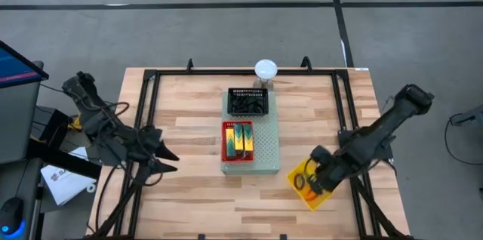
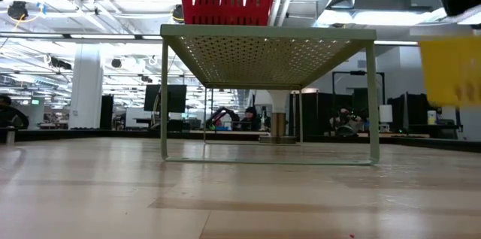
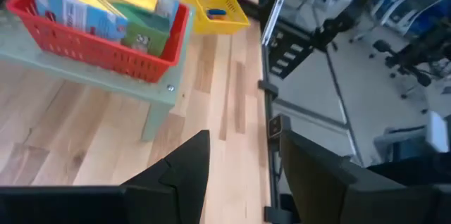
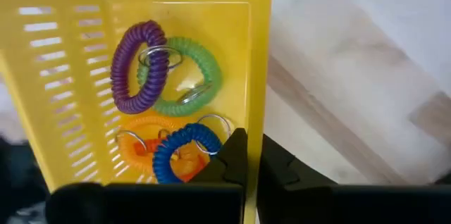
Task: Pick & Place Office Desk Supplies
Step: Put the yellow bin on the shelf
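The robot's right gripper should set the yellow basket down on the pale-green perforated board (image 1: pixel 269 140) next to the red basket.
A yellow slotted basket (image 1: pixel 308 192) at the table's right holds purple (image 4: pixel 137 65), green (image 4: pixel 189 77), orange (image 4: pixel 137 145) and blue (image 4: pixel 177 155) coiled band loops. My right gripper (image 4: pixel 252 164) is shut on its wall; in the high view that gripper (image 1: pixel 318 179) sits over the basket's far right side. A red basket (image 1: pixel 238 140) with yellow-green and teal boxes (image 1: pixel 240 137) stands on the pale-green perforated board (image 1: pixel 266 158). My left gripper (image 1: pixel 167 161) hangs open over the table's left side, touching nothing. My right gripper has the yellow basket's side wall (image 4: pixel 262 115) at its rim, one finger (image 4: pixel 235 155) inside the basket and one (image 4: pixel 280 164) outside. The fingers come from above, pointing down. In the low view the basket (image 2: pixel 451 70) hangs clear of the table top.
A black basket (image 1: pixel 248 102) stands on the board's far end, with a white dome on a stand (image 1: pixel 266 69) behind it. A black frame (image 1: pixel 151 104) runs along the table's edges. Bare wood (image 1: pixel 196 195) lies in front of the board.
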